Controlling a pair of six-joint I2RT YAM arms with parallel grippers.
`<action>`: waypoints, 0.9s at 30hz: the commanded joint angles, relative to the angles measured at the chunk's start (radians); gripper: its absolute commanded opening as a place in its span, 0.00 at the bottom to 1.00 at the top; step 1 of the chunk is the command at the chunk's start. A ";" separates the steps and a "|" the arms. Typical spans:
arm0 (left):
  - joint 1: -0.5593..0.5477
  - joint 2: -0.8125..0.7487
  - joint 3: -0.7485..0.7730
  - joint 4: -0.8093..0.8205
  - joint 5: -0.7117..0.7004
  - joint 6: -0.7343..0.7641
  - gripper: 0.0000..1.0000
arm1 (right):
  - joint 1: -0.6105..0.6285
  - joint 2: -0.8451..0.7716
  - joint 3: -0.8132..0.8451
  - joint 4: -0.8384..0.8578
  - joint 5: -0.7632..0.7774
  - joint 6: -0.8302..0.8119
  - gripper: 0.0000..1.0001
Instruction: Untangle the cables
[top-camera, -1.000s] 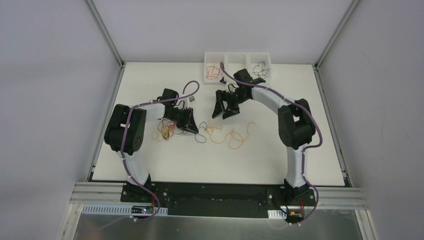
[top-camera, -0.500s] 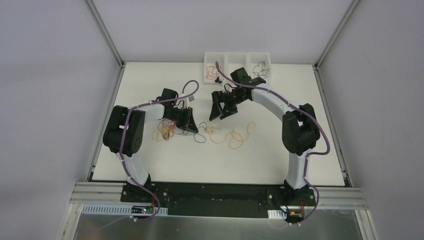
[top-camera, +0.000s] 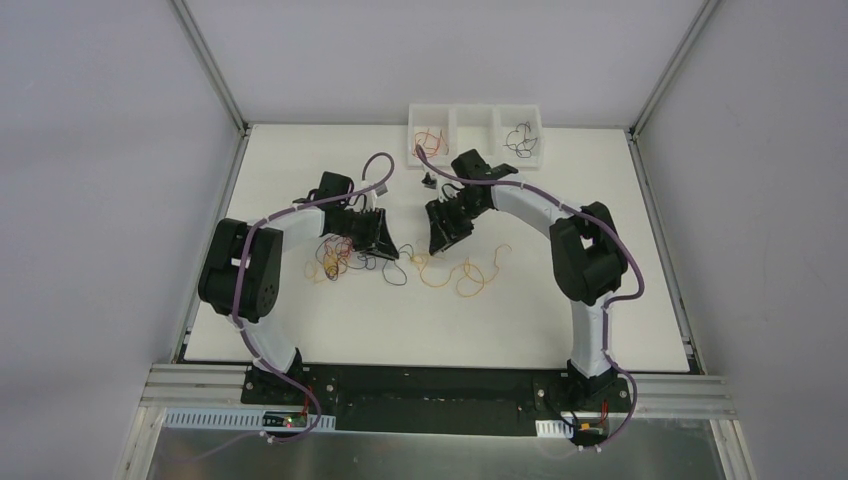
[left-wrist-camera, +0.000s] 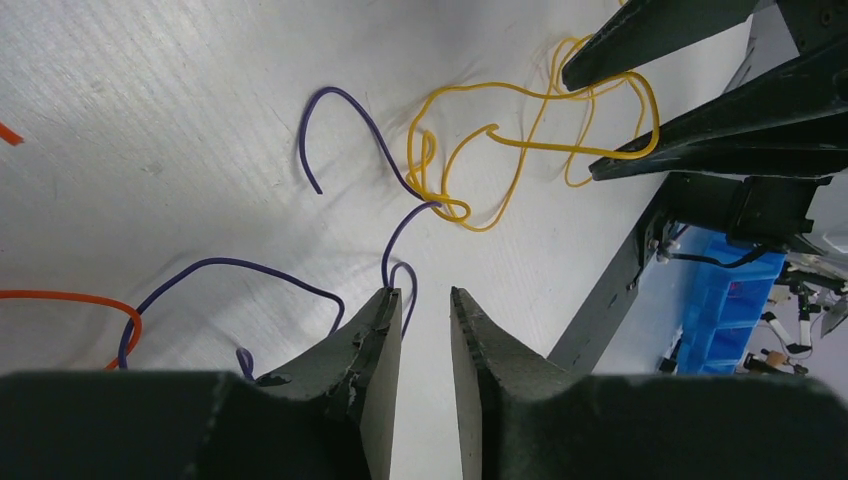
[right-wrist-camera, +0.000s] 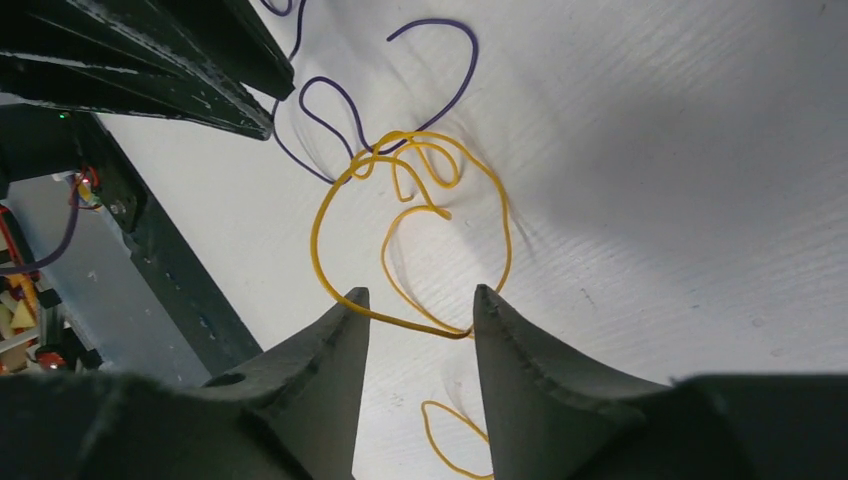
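Note:
The purple cable hooks through the yellow cable, so the robot's left gripper should grab the part of the purple cable at its fingertip (left-wrist-camera: 386, 272) and pull it clear of the loops.
Loose cables lie tangled mid-table: a yellow cable (top-camera: 468, 276), a purple cable (top-camera: 400, 272) and an orange and dark tangle (top-camera: 331, 262). My left gripper (top-camera: 388, 250) is low over the purple cable (left-wrist-camera: 345, 120). In its wrist view, the left gripper (left-wrist-camera: 424, 292) stands slightly open and empty, with a purple loop at its left fingertip. My right gripper (top-camera: 434, 245) hangs just right of it. In its wrist view, the right gripper (right-wrist-camera: 420, 291) is open, and a yellow cable (right-wrist-camera: 400, 215) strand runs across the gap between its tips. The yellow and purple cables (right-wrist-camera: 440, 60) interlock at a knot (left-wrist-camera: 450, 207).
A white three-compartment tray (top-camera: 476, 112) at the table's back edge holds red wire at left and dark wire at right. An orange cable (left-wrist-camera: 70, 298) lies left of my left gripper. The two grippers' fingers nearly face each other; the left fingers (right-wrist-camera: 150, 70) show in the right wrist view.
My right gripper has come down and toward the left, onto the yellow cable. My left gripper has risen slightly over the purple cable. The cables lie about as before.

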 joint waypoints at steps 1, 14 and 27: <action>-0.010 0.009 0.038 0.009 0.026 -0.029 0.28 | -0.001 -0.003 0.004 0.020 0.019 -0.038 0.41; -0.034 0.118 0.089 0.036 -0.027 -0.012 0.47 | -0.002 0.013 -0.001 0.023 0.025 -0.031 0.04; 0.107 -0.067 -0.025 -0.160 -0.085 0.142 0.00 | -0.161 -0.203 -0.060 -0.125 0.012 -0.065 0.00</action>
